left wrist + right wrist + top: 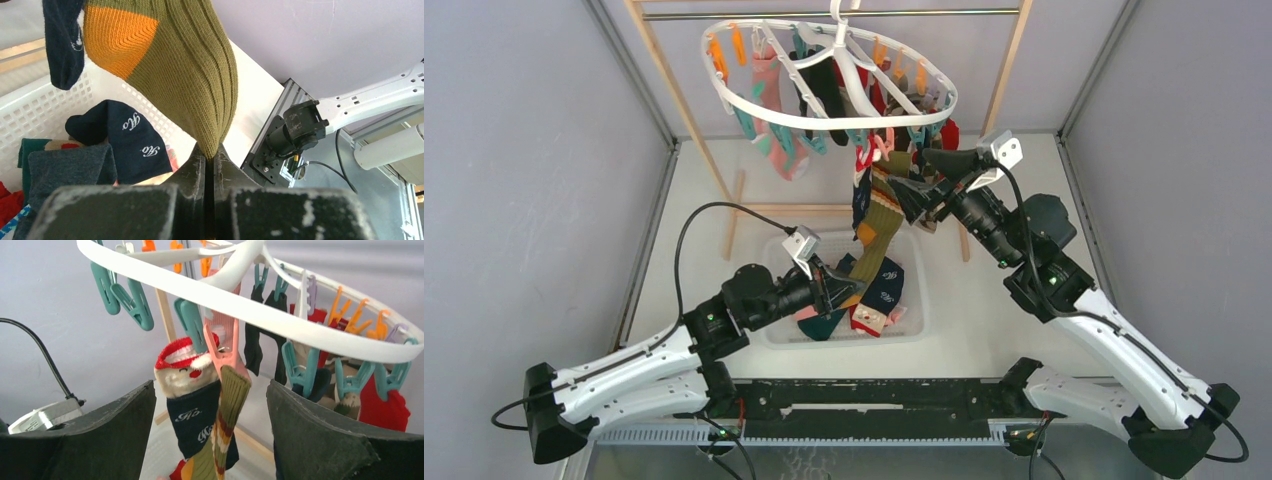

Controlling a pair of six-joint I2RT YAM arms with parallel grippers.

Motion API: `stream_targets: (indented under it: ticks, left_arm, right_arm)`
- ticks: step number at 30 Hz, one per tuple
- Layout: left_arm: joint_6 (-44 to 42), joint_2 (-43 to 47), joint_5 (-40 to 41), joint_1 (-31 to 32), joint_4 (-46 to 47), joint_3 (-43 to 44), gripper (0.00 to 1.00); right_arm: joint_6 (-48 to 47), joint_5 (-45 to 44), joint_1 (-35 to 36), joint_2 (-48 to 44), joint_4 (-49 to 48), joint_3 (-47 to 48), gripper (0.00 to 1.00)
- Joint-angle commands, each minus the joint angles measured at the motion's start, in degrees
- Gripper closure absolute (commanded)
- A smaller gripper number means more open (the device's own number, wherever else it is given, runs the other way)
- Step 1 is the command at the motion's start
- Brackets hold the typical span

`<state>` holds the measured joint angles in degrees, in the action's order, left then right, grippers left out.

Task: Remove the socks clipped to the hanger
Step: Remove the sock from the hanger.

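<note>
The robot's left gripper will release the olive sock on the loose green sock inside the white mesh basket [832,283] [54,186].
The white oval hanger [744,100] [280,320] hangs from the rail with several socks still clipped to it. An olive ribbed sock [879,235] [235,385] with an orange heel hangs from a pink clip [223,342]. My left gripper [214,152] [852,290] is shut on its toe [195,75] low over the basket. My right gripper [210,390] [911,178] stands open short of the olive sock's cuff just below the pink clip, fingers apart from the fabric. Beside it hangs a navy sock [192,415] with a Santa cuff, held by a teal clip [190,322].
A white mesh basket [844,342] [30,105] below the hanger holds several loose socks. The wooden rack frame [674,90] carries the rail. Pink, black and red socks [769,90] hang on the far side. Grey walls close in left and right.
</note>
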<state>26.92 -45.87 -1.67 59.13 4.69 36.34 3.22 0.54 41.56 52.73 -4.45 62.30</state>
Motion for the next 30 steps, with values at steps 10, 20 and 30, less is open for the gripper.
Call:
stream_targets:
  ticks: [10,20,30]
  left_arm:
    - [-0.92,1.18,0.99,0.19,0.00,4.16,0.99]
    - [-1.45,1.30,1.48,0.20,-1.32,4.79,0.99]
    - [-1.86,1.13,1.54,0.20,-1.76,4.79,0.99]
  right_arm:
    - [-3.06,-0.54,-0.75,6.10,-9.00,5.74,0.16]
    - [-3.06,-2.42,-1.04,10.11,-11.07,7.75,0.19]
    - [-3.07,-3.13,-1.65,12.25,-12.24,9.02,0.24]
